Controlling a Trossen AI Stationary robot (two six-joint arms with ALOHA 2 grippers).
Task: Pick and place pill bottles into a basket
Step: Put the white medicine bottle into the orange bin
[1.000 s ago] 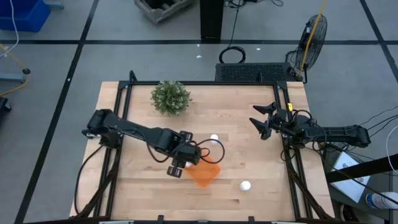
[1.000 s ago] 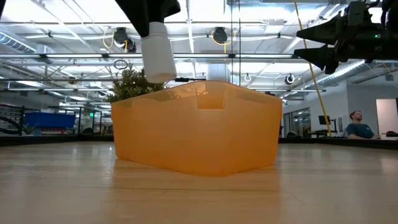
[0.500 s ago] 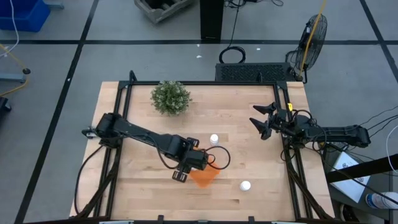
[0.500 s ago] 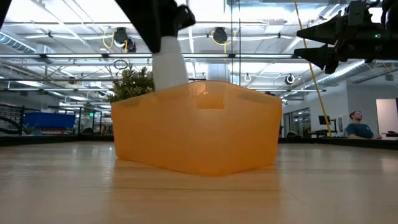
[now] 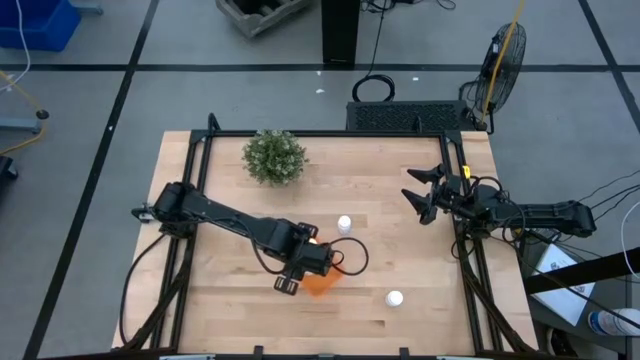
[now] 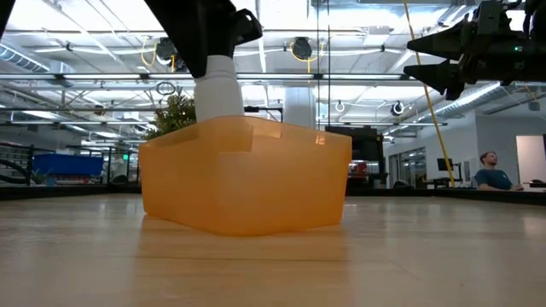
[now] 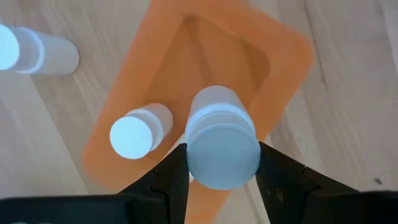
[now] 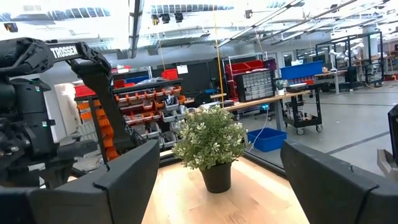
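My left gripper needs to let go of the white pill bottle in the orange basket's empty end (image 5: 317,277) (image 7: 222,71), toward the front edge of the table.
My left gripper (image 5: 305,262) is over the orange basket (image 5: 320,284) at the table's middle front, shut on a white pill bottle (image 7: 222,146). In the low view the bottle (image 6: 217,89) stands upright, its lower part hidden behind the basket's wall (image 6: 243,175). A second bottle (image 7: 138,132) stands inside the basket. Two more bottles stand on the table, one (image 5: 344,224) just beyond the basket and one (image 5: 394,298) to its right near the front. My right gripper (image 5: 418,195) is open and empty, raised at the table's right side. My left gripper pinches the bottle's upper end, at the cap (image 7: 222,163), between its two fingers (image 7: 171,177). The fingers come from above, pointing down. The bottle stays upright with its lower part inside the basket. Whether it stands on the basket's floor is hidden by the wall.
A round green plant (image 5: 274,157) stands at the table's far left. Bare wood lies to the basket's left and along the front edge. A person (image 6: 488,170) sits in the room beyond the table.
My left gripper has gone toward the table's right, over the basket, and down, and the bottle's lower part has sunk behind the basket's wall. The basket has slid a little toward the table's left.
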